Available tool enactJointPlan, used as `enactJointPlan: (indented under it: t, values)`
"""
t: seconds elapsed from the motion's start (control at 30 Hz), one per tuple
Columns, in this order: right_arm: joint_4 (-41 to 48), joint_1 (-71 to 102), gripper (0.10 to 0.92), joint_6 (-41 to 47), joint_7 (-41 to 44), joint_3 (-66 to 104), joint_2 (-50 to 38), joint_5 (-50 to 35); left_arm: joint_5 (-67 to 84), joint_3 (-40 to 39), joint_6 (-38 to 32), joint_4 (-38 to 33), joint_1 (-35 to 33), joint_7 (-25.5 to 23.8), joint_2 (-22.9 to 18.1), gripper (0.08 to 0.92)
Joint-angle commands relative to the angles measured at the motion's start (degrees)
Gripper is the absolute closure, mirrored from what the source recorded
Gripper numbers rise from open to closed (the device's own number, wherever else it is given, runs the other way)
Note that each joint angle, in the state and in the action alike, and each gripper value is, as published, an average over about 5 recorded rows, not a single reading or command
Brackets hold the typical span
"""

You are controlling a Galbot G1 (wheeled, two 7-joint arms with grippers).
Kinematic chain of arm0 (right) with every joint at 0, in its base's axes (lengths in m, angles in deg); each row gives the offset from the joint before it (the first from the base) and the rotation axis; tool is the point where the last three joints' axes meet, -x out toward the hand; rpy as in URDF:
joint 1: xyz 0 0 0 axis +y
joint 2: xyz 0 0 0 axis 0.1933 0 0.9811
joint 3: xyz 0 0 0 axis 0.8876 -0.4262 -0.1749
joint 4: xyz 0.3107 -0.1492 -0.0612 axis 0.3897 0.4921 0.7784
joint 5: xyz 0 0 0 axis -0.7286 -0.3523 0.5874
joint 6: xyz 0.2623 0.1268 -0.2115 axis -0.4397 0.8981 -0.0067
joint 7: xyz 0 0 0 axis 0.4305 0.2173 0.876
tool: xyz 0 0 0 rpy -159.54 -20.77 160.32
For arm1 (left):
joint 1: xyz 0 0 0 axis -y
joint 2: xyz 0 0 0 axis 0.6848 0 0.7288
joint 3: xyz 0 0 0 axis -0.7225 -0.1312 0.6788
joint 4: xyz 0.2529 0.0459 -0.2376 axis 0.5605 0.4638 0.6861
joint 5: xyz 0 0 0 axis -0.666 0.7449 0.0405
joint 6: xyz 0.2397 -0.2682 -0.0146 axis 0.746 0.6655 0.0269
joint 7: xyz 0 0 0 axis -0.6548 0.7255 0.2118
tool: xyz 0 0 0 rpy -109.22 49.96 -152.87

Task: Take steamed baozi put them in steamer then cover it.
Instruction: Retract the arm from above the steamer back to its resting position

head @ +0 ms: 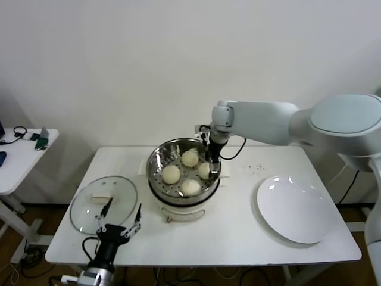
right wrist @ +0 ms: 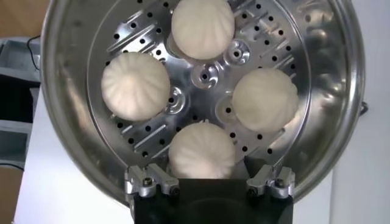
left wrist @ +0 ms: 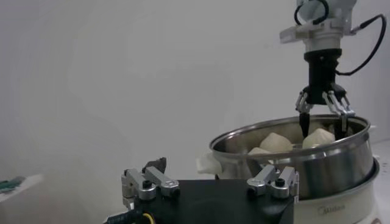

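Observation:
The robot's left gripper should next go to the glass cover's white handle [head: 100,197] and close there, because the steamer holding the baozi still needs to be covered.
The steel steamer [head: 156,164] stands mid-table on its cream base. Four cream-white baozi lie on its perforated tray [right wrist: 204,76]: far [head: 190,158], left [head: 171,174], near [head: 190,187] and right [head: 205,170]. My right gripper [head: 211,159] hangs down inside the steamer's right side, open, its fingers astride the right baozi [right wrist: 201,151]. It also shows in the left wrist view [left wrist: 322,119]. The glass cover [head: 89,208] with its white handle [head: 101,196] lies flat at the table's left. My left gripper [head: 123,207] is open and empty over the cover's near right edge.
A flat white plate [head: 294,208] lies bare at the table's right. A small side table [head: 24,152] with cables and gadgets stands off to the left. The wall runs close behind the steamer. The table's front edge is just below my left gripper.

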Motion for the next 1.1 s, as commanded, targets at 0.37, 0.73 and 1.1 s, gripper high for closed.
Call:
enactJointPlan:
  t: [0.37,0.73,1.1]
  values:
    - [-15.80,-6.43,0.203,-5.72,-1.79,14.96,-22.09,7.76,-0.42,0.53,0.23,0.18,0.66,0.33,0.43,0.177]
    - [-27.11,11.17,0.203,-15.21,-21.74,33.57,-42.17,11.17,-0.78,-0.11,-0.84,0.31,0.78,2.91,-0.43,0.177]
    - [-32.83,45.09,0.203,-23.89,-32.62,66.75,-52.40,15.64,-3.19,0.25,-0.67,-1.02,0.10,3.00,-1.21,0.177]
